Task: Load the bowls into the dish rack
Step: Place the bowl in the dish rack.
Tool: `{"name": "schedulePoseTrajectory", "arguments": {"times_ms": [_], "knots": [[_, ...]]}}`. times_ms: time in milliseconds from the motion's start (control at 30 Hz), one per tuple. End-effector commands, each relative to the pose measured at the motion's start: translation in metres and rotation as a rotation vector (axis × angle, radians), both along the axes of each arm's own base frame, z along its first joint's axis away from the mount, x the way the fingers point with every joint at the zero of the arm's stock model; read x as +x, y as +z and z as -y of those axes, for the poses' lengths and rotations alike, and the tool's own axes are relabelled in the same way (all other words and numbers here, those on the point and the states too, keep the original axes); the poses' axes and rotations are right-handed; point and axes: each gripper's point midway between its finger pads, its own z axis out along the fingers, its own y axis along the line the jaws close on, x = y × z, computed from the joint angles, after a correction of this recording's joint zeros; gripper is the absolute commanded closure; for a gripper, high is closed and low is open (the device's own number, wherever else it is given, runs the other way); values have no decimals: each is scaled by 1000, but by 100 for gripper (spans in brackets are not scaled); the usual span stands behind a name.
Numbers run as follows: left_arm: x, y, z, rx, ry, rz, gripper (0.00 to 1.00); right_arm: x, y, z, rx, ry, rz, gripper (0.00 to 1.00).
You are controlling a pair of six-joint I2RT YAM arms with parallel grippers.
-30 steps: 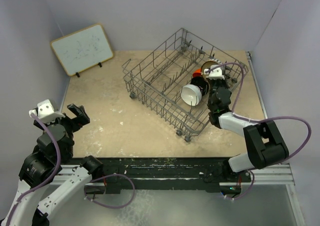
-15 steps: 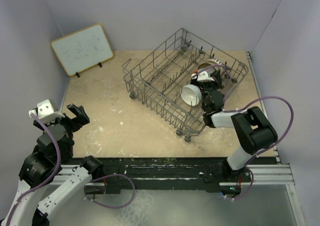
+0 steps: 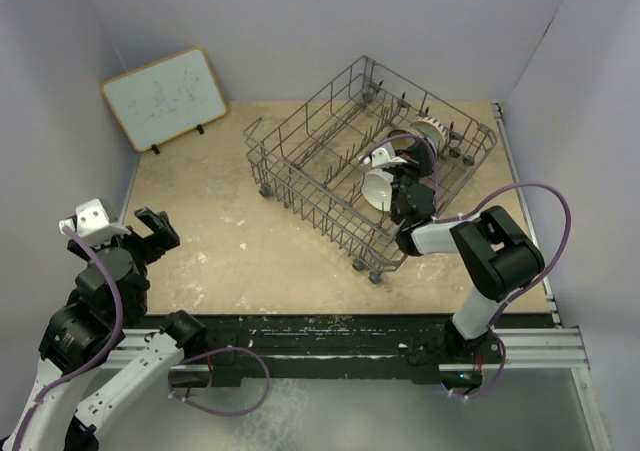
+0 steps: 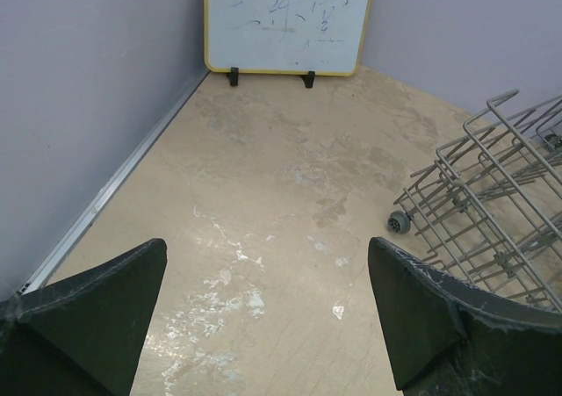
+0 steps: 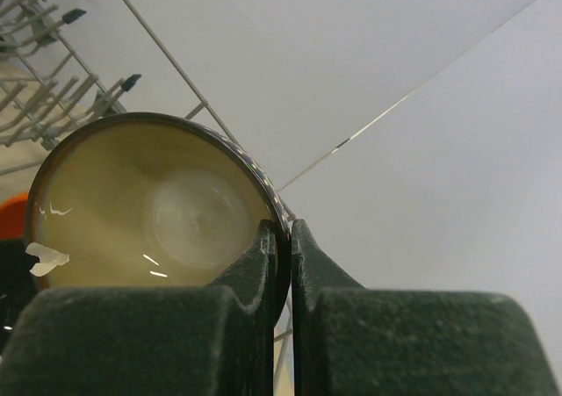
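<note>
I will use my right gripper to set the brown bowl down in the dish rack (image 3: 384,152) between the white bowl and the pale bowl.
My right gripper (image 5: 281,225) is shut on the rim of a brown bowl (image 5: 158,212) with a cream inside, one finger inside it and one outside. In the top view this gripper (image 3: 405,163) reaches down into the right half of the grey wire dish rack (image 3: 300,136), and the wrist mostly hides the held bowl. A white bowl (image 3: 380,188) stands on edge just left of it, and a pale bowl (image 3: 432,127) stands near the rack's far right end. An orange-red bowl (image 5: 12,216) peeks in at the left of the right wrist view. My left gripper (image 3: 150,233) hovers open over bare table, nothing between its fingers (image 4: 105,299).
A small whiteboard (image 3: 165,96) leans against the back left wall, also in the left wrist view (image 4: 285,18). The rack's near corner and a wheel (image 4: 399,222) lie right of the left gripper. Purple walls close in both sides.
The right arm has swung left and lowered the brown bowl deeper into the rack, beside the white bowl; its elbow folded inward. The left arm has not moved.
</note>
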Motion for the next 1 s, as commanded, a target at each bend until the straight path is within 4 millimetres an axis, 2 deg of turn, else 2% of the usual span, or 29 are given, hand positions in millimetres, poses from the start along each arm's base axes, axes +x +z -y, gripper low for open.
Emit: {"name": "schedulePoseTrajectory", "arguments": {"times_ms": [0,300,567,767,967], "knots": [[-1,0,-2,-24,15,20,1,-22,33,10,50,-59,223,100],[-4,0,-4,-27,16,24,1,-28,24,-11,-8,-67,171,100],[-3,-1,-4,-20,18,25,1,-38,37,-29,-2,-17,196,100],[-3,-1,-4,-23,19,26,1,-38,27,-52,-17,2,166,100],[-3,-2,-3,-27,15,23,1,-40,23,-56,-19,-12,139,100]]}}
